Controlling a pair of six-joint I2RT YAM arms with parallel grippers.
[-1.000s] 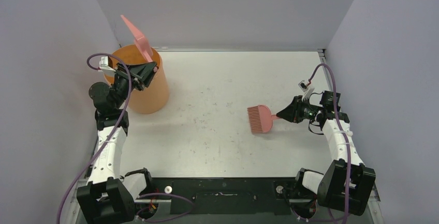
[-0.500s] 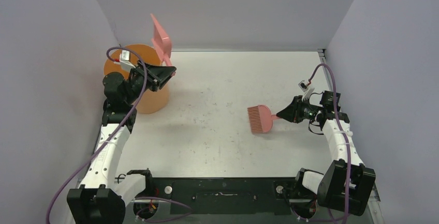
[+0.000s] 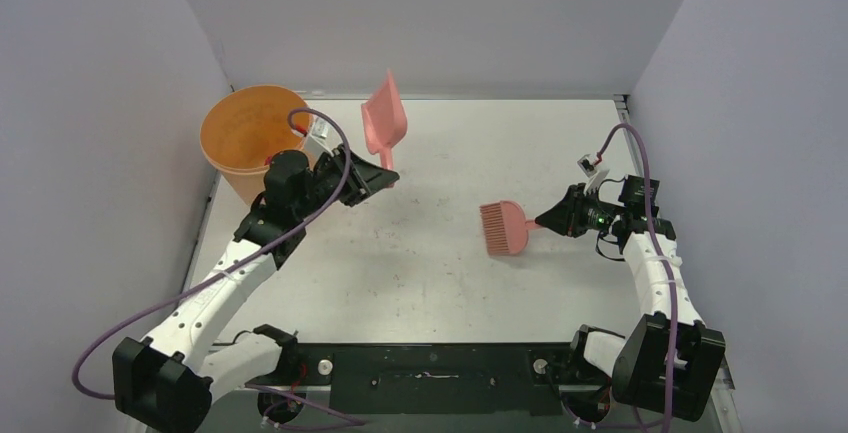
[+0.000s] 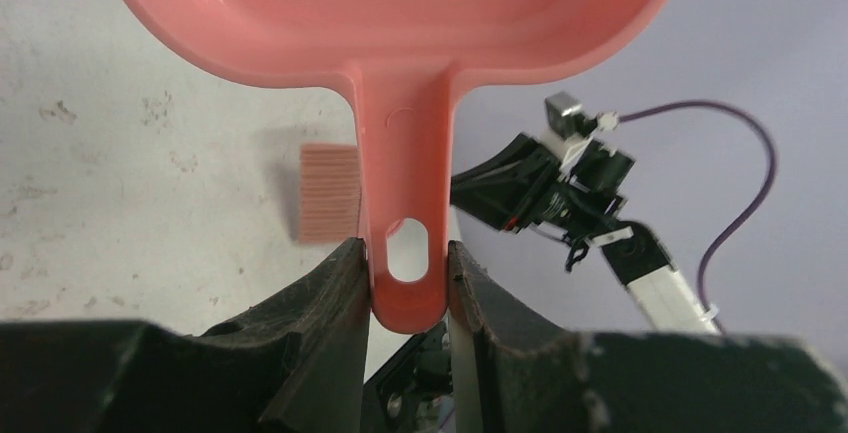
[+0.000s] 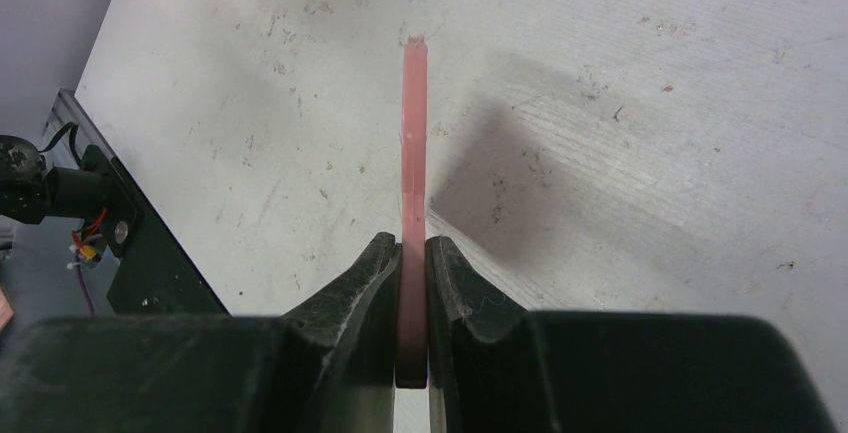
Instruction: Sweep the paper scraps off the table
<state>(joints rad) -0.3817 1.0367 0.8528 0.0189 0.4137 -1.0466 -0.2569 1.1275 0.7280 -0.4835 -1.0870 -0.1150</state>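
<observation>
I need to use my left gripper to set the pink dustpan free on the white table (image 3: 445, 255) (image 4: 225, 250), beside the bristles of the pink hand brush.
No paper scraps show on the white table (image 3: 440, 283) in any view. My left gripper (image 3: 385, 177) is shut on the handle of the pink dustpan (image 3: 384, 124), holding it upright above the table, right of the orange bucket (image 3: 245, 138). In the left wrist view my gripper (image 4: 408, 278) clamps the dustpan handle (image 4: 405, 163), and the pan looks empty. My right gripper (image 3: 545, 221) is shut on the handle of the pink hand brush (image 3: 502, 228), whose bristles are held above the table at centre right. In the right wrist view my gripper (image 5: 411, 253) pinches the brush (image 5: 414, 133) edge-on.
The orange bucket stands at the far left corner of the table; what lies in it does not show. Grey walls close the table on the left, back and right. A black rail (image 3: 430, 368) with the arm bases runs along the near edge.
My left arm has swung the dustpan from above the bucket rightward and forward, out over the table. The right arm and the brush have stayed in place.
</observation>
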